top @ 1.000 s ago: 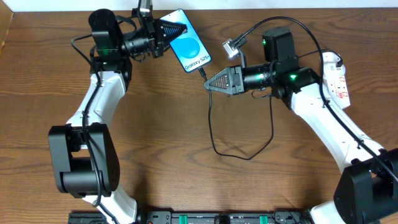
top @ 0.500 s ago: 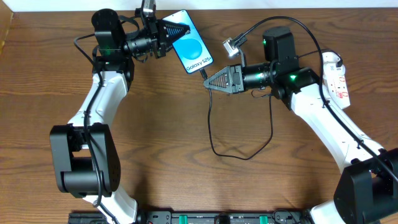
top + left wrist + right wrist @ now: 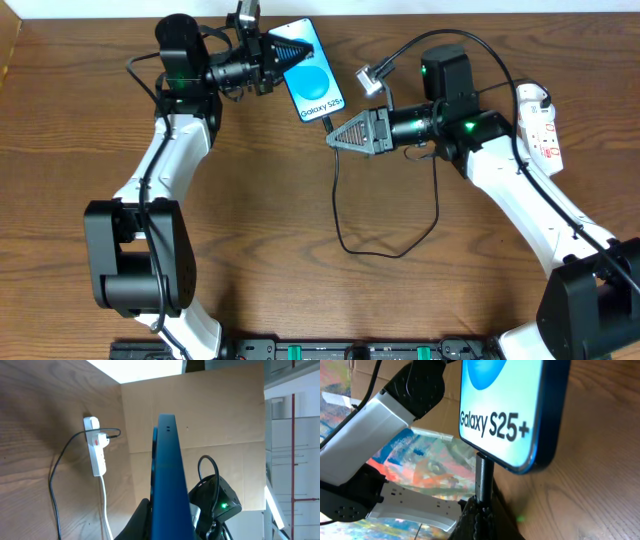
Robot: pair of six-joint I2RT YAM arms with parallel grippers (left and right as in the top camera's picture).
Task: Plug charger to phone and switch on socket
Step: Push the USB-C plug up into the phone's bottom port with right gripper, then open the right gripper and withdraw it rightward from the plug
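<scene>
The bare wood point(image 3: 299, 182) lies between my left gripper's own arm and the black charger cable. My left gripper needs to let go of the phone, now held at the top middle, there.
The phone point(image 3: 315, 70), blue screen reading "Galaxy S25+", is held at the top middle by my left gripper point(image 3: 278, 57), which is shut on its upper end. It shows edge-on in the left wrist view point(image 3: 169, 485) and from below in the right wrist view point(image 3: 507, 405). My right gripper point(image 3: 338, 137) is shut on the charger's connector tip point(image 3: 484, 480), which meets the phone's bottom edge. The black charger cable point(image 3: 375, 250) loops down over the table and runs back to the white socket strip point(image 3: 540, 125) at the right, also in the left wrist view point(image 3: 96, 450).
A small silver wrist camera is mounted on the right arm. Cardboard walls point(image 3: 210, 415) stand behind the table. The wooden table point(image 3: 300, 280) spreads below both arms.
The left gripper has shifted the phone slightly right and turned it more upright. The right gripper with the connector tip has edged left toward the phone's bottom edge.
</scene>
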